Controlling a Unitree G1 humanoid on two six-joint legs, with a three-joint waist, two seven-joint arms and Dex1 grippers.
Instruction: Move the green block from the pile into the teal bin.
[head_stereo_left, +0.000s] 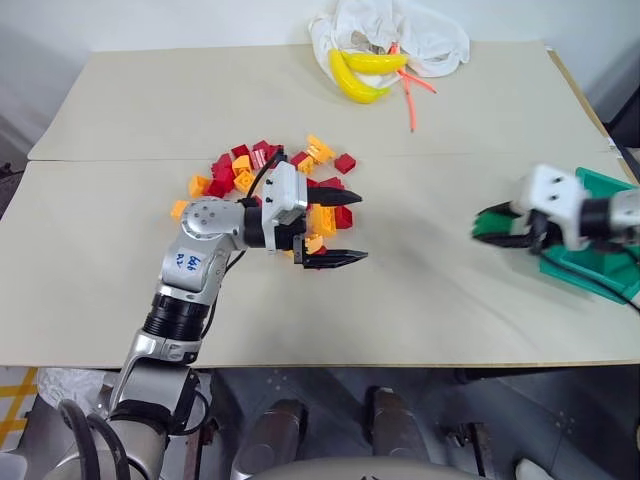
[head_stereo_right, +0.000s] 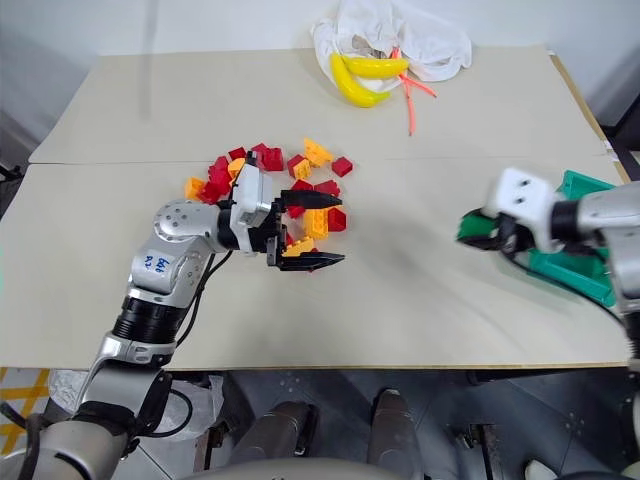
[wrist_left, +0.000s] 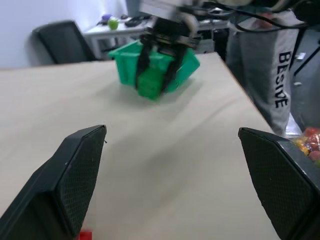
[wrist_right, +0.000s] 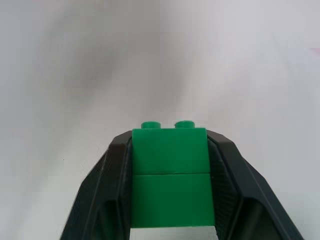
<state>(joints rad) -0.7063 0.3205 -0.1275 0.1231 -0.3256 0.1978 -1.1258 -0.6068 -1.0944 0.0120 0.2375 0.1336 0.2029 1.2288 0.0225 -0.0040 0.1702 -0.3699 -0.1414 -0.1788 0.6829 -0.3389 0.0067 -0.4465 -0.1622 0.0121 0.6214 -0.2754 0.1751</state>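
The robot's right gripper will release the green block, now held above the table, on the bottom of the teal bin, near the bin's side (head_stereo_left: 583, 245) facing the pile.
The green block (wrist_right: 170, 172) sits studs-up between the two black fingers of my right gripper (head_stereo_left: 492, 228), which is shut on it and held above the table at the right. Just right of that gripper stands the teal bin (head_stereo_left: 588, 268), partly hidden behind the wrist; in the left wrist view the green block (wrist_left: 149, 83) hangs in front of the teal bin (wrist_left: 125, 62). The pile (head_stereo_left: 245, 172) of red and orange-yellow bricks lies left of centre. My left gripper (head_stereo_left: 340, 228) is open at the pile's right edge, pointing right, with nothing between its fingers.
Two yellow bananas (head_stereo_left: 362, 72), a white bag (head_stereo_left: 400, 35) and orange strips (head_stereo_left: 412, 98) lie at the table's far edge. A person in grey trousers (wrist_left: 272, 65) stands by the table's near edge, at the right, and a dark chair (wrist_left: 60, 42) is beyond the table's right side. The bin is close to the table's right edge.
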